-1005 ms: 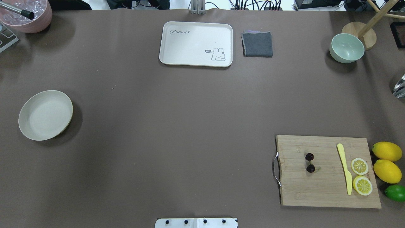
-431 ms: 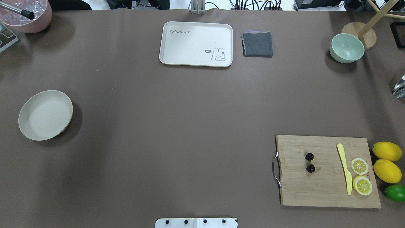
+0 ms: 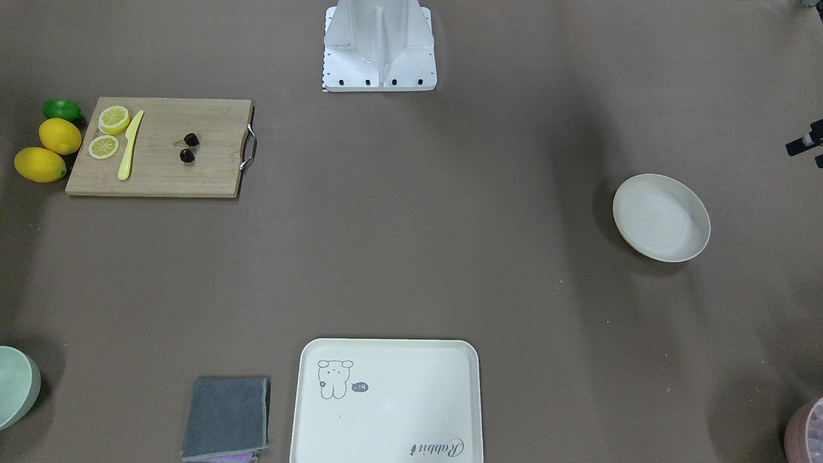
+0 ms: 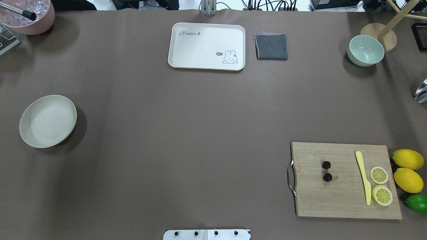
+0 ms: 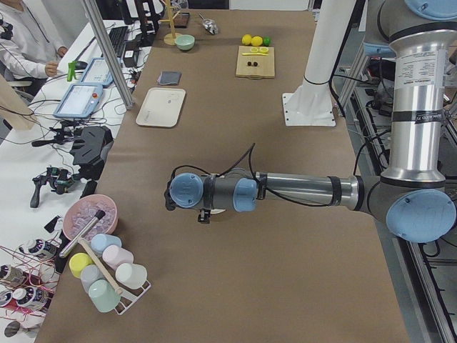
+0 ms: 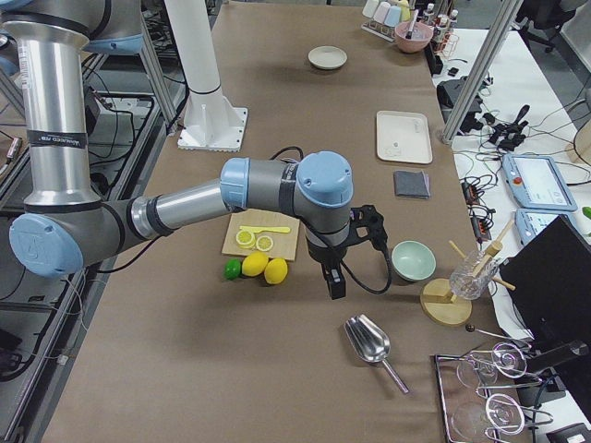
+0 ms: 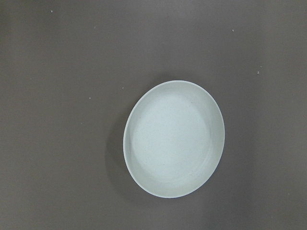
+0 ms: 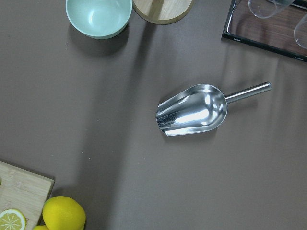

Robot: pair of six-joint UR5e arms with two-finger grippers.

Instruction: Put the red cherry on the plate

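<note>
The plate's rim (image 3: 699, 198) (image 7: 127, 163), on the side facing away from the cutting board, should be gripped next by my left gripper.
The red cherry (image 4: 327, 171) is a dark pair lying on the wooden cutting board (image 4: 345, 196), left of the yellow knife; it also shows in the front view as the cherry (image 3: 188, 147). The plate (image 4: 48, 121) sits empty at the table's left side, and fills the left wrist view as the plate (image 7: 173, 139). Neither gripper shows in the overhead or wrist views; the left gripper's jaw tips show at the right edge of the front view. In the side views the left gripper (image 5: 204, 214) hangs high over the plate's area and the right gripper (image 6: 334, 281) hangs beyond the lemons, above the table; I cannot tell whether either is open or shut.
On the board lie a yellow knife (image 4: 363, 176) and two lemon slices (image 4: 379, 175); two lemons (image 4: 407, 159) and a lime (image 4: 417, 202) sit beside it. At the back stand a rabbit tray (image 4: 206, 46), grey cloth (image 4: 271, 46) and green bowl (image 4: 365, 50). A metal scoop (image 8: 192, 111) lies under the right wrist.
</note>
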